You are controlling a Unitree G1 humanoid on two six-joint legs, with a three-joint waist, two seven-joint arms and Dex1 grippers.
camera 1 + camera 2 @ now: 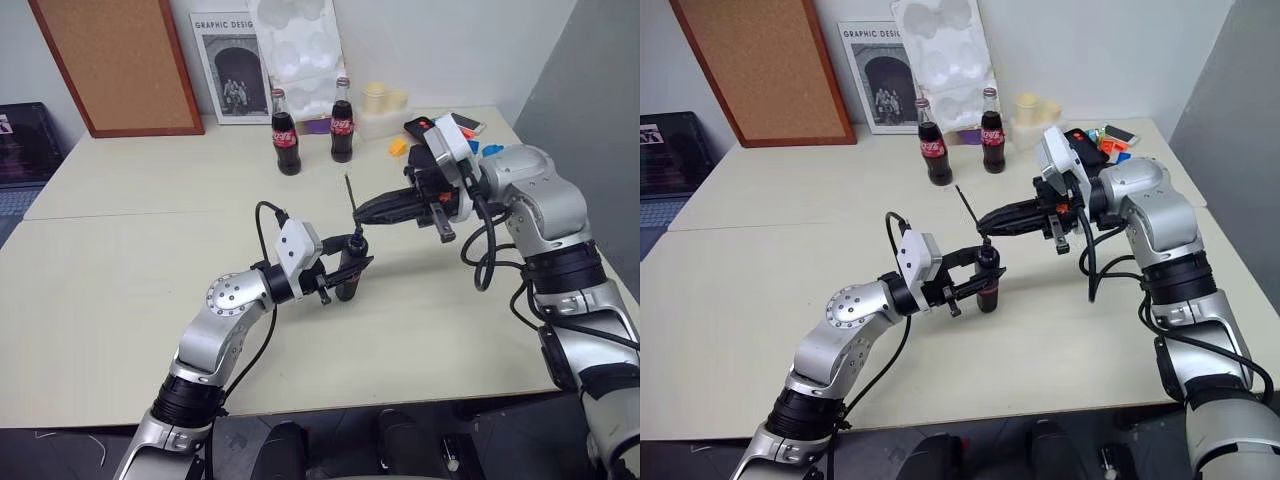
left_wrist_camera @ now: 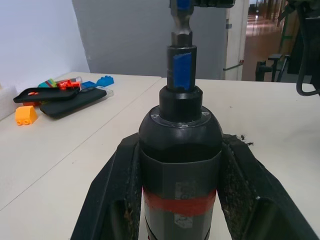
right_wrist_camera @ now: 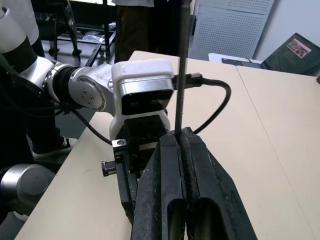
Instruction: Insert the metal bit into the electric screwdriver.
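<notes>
The robot's left gripper should put the electric screwdriver down on the table just nearer than the seam [image 1: 328,240] before the cola bottles. The screwdriver is upright above the table's middle now.
The electric screwdriver [image 2: 180,150], dark with a red band, stands upright above the table's middle, and my left gripper [image 1: 350,263] is shut on its body. Straight over it, my right gripper [image 1: 358,213] reaches in from the right, shut on the metal bit [image 1: 349,190]. The thin grey rod [image 3: 179,65] rises a little tilted from between the shut fingers [image 3: 170,165]. In the left wrist view the bit's lower end [image 2: 181,27] meets the mouth of the screwdriver's narrow tip [image 2: 181,70]. How deep it sits I cannot tell.
Two cola bottles [image 1: 286,135] [image 1: 342,125] stand behind the grippers. Phones and coloured blocks [image 1: 440,130] lie at the back right, near yellow candles [image 1: 385,98]. A cork board [image 1: 120,60] and a poster [image 1: 228,65] lean on the wall.
</notes>
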